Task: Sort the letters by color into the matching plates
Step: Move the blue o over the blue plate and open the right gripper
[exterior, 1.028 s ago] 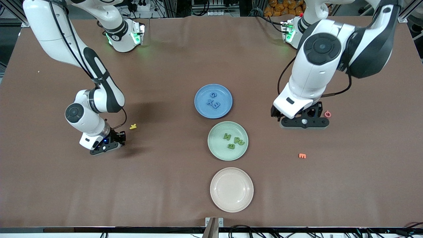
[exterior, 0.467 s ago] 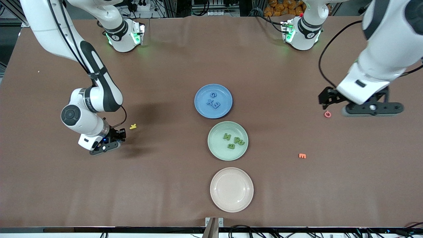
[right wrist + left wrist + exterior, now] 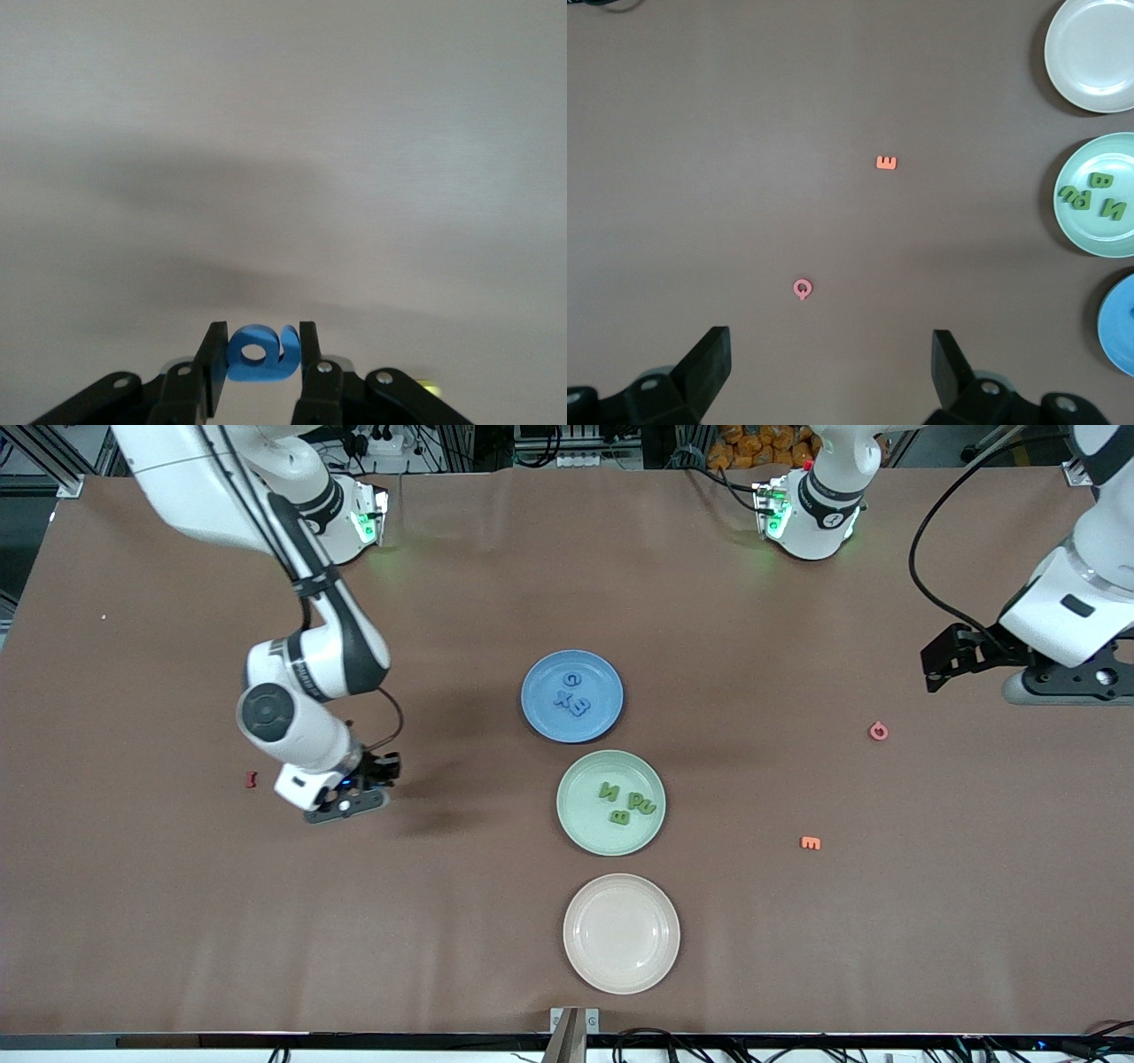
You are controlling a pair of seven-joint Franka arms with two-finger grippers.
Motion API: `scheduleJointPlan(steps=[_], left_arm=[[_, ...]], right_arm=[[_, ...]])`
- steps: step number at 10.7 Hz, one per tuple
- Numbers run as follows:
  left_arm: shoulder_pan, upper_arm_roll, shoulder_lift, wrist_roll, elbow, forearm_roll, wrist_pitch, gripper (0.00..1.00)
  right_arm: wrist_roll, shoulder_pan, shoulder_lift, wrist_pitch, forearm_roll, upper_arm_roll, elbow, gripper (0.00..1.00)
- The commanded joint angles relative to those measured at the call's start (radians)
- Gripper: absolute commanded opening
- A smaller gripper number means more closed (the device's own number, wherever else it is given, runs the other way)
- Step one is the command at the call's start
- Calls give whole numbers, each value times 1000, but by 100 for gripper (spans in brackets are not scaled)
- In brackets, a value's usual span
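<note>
Next, I set the blue letter on the blue plate [image 3: 563,716] with my right gripper, between its three letters and the green plate.
My right gripper [image 3: 345,801] is shut on a blue letter [image 3: 258,355] and holds it over bare table between the red letter [image 3: 251,779] and the plates. The blue plate [image 3: 537,710] holds three blue letters [image 3: 572,694]. The green plate [image 3: 576,825], nearer the camera, holds green letters [image 3: 625,802]. My left gripper [image 3: 1063,685] is open and empty, up over the left arm's end of the table. The pink letter [image 3: 878,731] and orange letter [image 3: 810,842] lie on the table there. The left wrist view shows the pink letter [image 3: 802,288] and the orange letter [image 3: 887,162] too. The right gripper covers the yellow letter in the front view.
A cream-pink plate [image 3: 585,965] sits empty nearest the camera, in line with the other two plates. The left wrist view shows it [image 3: 1063,62] beside the green plate [image 3: 1065,223] and the blue plate [image 3: 1114,345]. Brown table cloth lies all around.
My right gripper has moved toward the plates, uncovering the red letter and covering the yellow one. My left arm has swung away from the pink letter toward its end of the table.
</note>
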Motion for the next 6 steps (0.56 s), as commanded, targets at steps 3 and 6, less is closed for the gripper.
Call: scheduleJointPlan(steps=[3,6], left_arm=[[-48,132,-34,53,-41,-102,20,100],[-45,153,-66,54,-85,-163,37,100]], right_arm=[[151,202,0,-6,8,25,43,31],[174,313,5,-7,8,51,71,31]])
